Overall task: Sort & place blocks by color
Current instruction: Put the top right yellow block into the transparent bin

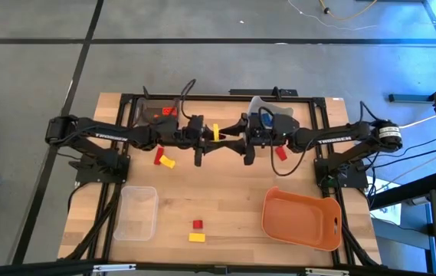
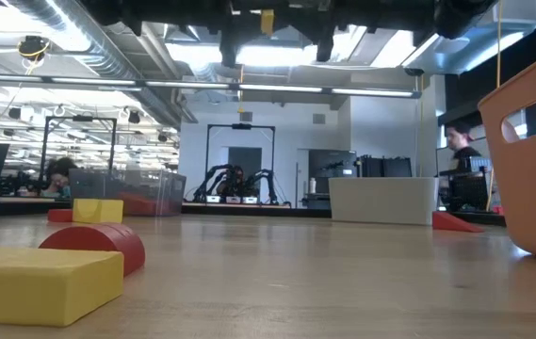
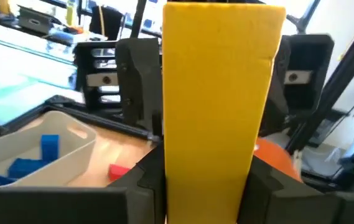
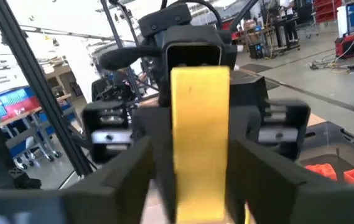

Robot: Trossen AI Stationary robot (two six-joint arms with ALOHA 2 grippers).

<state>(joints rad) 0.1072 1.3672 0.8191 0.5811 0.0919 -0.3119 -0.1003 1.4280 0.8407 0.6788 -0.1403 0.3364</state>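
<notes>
I need to use my left gripper to set the long yellow block down inside the far half of the empty clear bin [image 1: 139, 209].
A long yellow block [image 1: 216, 132] hangs high above the table's middle, between my two grippers, which face each other. My left gripper [image 3: 208, 190] comes from the table's left and is shut on the block. My right gripper [image 4: 201, 186] comes from the right and is open. Its fingers [image 3: 140, 81] stand on either side of the same block, with a narrow gap showing. On the table lie loose blocks: a red block [image 1: 158, 156] beside a yellow block [image 1: 169, 162], a red block [image 1: 280, 153], and a red block [image 1: 197, 224] above a yellow block [image 1: 196, 238]. My left gripper pinches the yellow block's two narrow sides [image 3: 170, 180] between its two fingers. The fingers lie level and come from the table's left. The block stands upright in the hold, well clear of the table.
A clear bin with red blocks [image 1: 160, 112] stands at the far left. A pale bin with blue blocks [image 3: 33, 155] stands at the far right. A clear bin [image 1: 137, 213] sits near left and an orange tray [image 1: 302, 221] near right. People and other benches show beyond the table.
</notes>
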